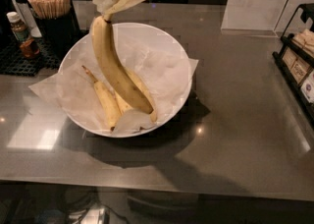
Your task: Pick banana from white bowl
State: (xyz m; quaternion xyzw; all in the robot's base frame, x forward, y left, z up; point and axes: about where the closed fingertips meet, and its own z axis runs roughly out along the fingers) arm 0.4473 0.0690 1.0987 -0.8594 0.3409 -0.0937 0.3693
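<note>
I should let go of the banana, now lifted above the bowl, in the white bowl (145, 78), next to the other bananas on the side that faces the rack.
My gripper (114, 3) is at the top of the camera view, above the far left rim of the white bowl (176, 51). It is shut on the stem end of the banana (113, 66). The banana hangs down and to the right, lifted above the bowl, its lower tip over the other fruit. The bowl is lined with crinkled white paper (157, 66). Three more bananas (109, 102) lie in the bowl beneath the lifted one, partly hidden by it and by a fold of paper.
A black holder of wooden sticks (49, 4) and a small sauce bottle (22, 34) stand at the back left on a black mat. A clear sign stand (260, 2) is at the back right. A black rack with packets (299, 66) stands at the right edge.
</note>
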